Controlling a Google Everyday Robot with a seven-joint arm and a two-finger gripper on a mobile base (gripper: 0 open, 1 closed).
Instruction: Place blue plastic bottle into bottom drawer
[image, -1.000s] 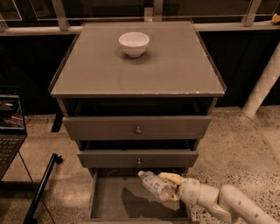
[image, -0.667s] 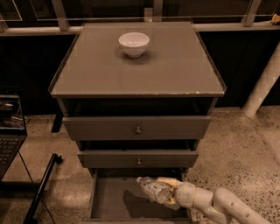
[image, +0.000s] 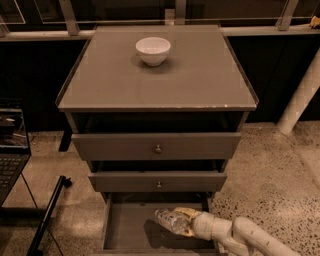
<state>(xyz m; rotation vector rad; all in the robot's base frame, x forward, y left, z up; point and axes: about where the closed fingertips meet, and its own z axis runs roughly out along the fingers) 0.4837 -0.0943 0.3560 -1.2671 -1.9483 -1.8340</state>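
I will use my gripper to set the plastic bottle, now hanging over the drawer floor, down on the shadowed patch of the bottom drawer's inside (image: 175, 232).
The plastic bottle (image: 171, 220), clear with a pale label, lies on its side above the open bottom drawer (image: 127, 231), its cap end pointing left. My gripper (image: 183, 223) reaches in from the lower right on a white arm and is shut on the bottle's right end. The bottle hangs over the right half of the drawer floor and casts a shadow on it. I cannot tell whether it touches the floor.
A white bowl (image: 153, 50) stands at the back of the cabinet top (image: 200, 80). The two upper drawers with round knobs (image: 157, 148) are pulled out slightly. A laptop (image: 10, 150) sits at the left, a black pole (image: 47, 215) leans below it, and a white pillar (image: 300, 95) stands at the right.
The gripper and bottle have slid a little left and lower, further in over the bottom drawer.
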